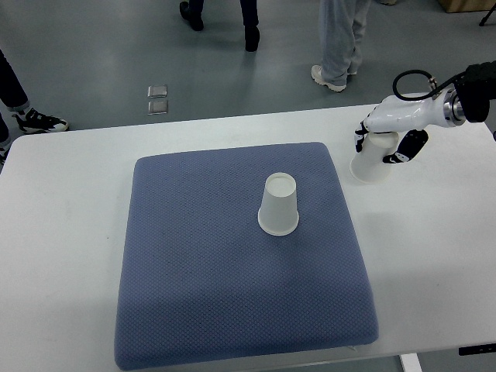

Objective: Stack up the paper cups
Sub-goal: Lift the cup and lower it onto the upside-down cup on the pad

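The cup in my right gripper, now just off the mat's edge, will be let go over the top of the white paper cup (286, 175) on the blue-grey mat.
A white paper cup (279, 204) stands upside down near the middle of the blue-grey mat (194, 263). A second white paper cup (370, 164), also upside down, stands on the white table just off the mat's right edge. My right hand (387, 138) comes in from the right edge, and its black-tipped fingers are closed around the top of this second cup. The cup's rim looks to be on or just above the table. My left arm is not in view.
The white table (434, 256) extends around the mat, with its far edge behind my right hand. Beyond it, several people's legs and shoes (329, 77) stand on the grey floor.
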`<action>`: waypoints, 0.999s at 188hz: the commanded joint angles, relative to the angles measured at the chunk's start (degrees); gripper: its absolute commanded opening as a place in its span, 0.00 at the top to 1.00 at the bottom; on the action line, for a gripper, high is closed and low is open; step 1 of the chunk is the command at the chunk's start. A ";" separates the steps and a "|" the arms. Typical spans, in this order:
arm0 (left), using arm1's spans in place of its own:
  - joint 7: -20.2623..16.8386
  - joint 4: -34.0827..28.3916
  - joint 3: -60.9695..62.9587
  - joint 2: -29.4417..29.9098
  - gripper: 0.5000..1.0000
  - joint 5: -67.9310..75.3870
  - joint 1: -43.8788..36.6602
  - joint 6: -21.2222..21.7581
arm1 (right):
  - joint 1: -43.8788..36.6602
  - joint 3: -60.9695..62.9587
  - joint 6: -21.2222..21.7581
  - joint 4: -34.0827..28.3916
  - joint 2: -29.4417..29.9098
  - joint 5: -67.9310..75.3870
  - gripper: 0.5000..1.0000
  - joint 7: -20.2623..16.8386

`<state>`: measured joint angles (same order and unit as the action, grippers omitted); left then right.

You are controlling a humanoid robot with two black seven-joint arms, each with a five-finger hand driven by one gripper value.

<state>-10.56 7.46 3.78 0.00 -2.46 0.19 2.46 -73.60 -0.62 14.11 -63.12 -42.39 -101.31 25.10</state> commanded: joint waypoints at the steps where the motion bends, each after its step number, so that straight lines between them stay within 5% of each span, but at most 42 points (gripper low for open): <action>1: 0.01 0.01 0.00 0.00 0.00 0.00 -0.01 0.00 | -2.60 0.26 1.80 -1.83 -0.76 0.32 0.70 0.56; 97: 0.01 -0.07 0.00 0.00 0.00 0.00 -0.01 0.00 | -14.91 0.79 8.83 -9.48 2.05 8.32 0.70 0.56; 188: 0.01 0.01 0.00 0.00 0.00 0.00 -0.01 0.00 | -14.47 0.71 11.73 -12.12 8.90 9.38 0.69 0.56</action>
<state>-10.53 7.43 3.78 0.00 -2.46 0.19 2.46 -88.16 0.10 25.62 -75.22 -34.33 -92.08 25.61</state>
